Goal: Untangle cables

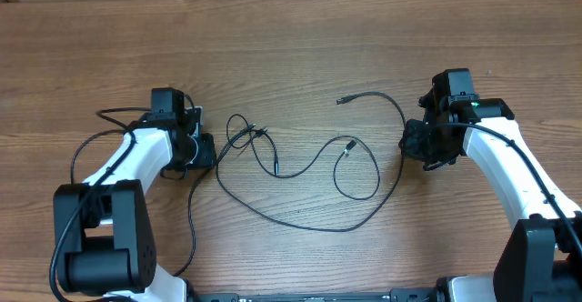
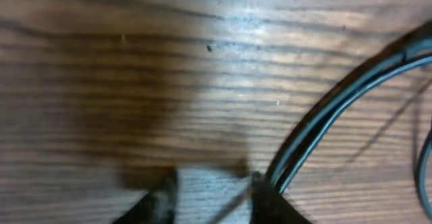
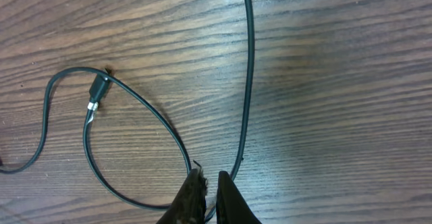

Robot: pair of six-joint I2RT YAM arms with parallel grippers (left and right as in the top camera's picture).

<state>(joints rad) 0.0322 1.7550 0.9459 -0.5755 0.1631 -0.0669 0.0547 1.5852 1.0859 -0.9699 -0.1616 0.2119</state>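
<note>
One cable goes through the knot across the long cable, so the robot's left gripper will grab that cable beside the knot point(image 1: 201, 178) and pull it free.
Thin black cables point(image 1: 247, 136) lie spread over the wooden table, with a small knot of loops at the left and long loops trailing to the right. One plug end point(image 1: 343, 101) lies at the back. Another plug, silver-tipped point(image 1: 350, 145), lies in the middle and also shows in the right wrist view point(image 3: 96, 94). My right gripper point(image 1: 408, 144) is above the table, shut on nothing, with the long cable point(image 3: 249, 62) running beneath its fingertips point(image 3: 210, 191). My left gripper point(image 1: 205, 153) sits low beside the knot with its fingers point(image 2: 212, 200) apart. Blurred cable strands point(image 2: 337, 102) pass its right finger.
The table is bare wood point(image 1: 291, 38) at the back. Thicker black arm wires point(image 1: 114, 115) loop by the left arm, and a loose cable runs down the table front point(image 1: 191, 229). The arm bases stand at the lower left and lower right corners.
</note>
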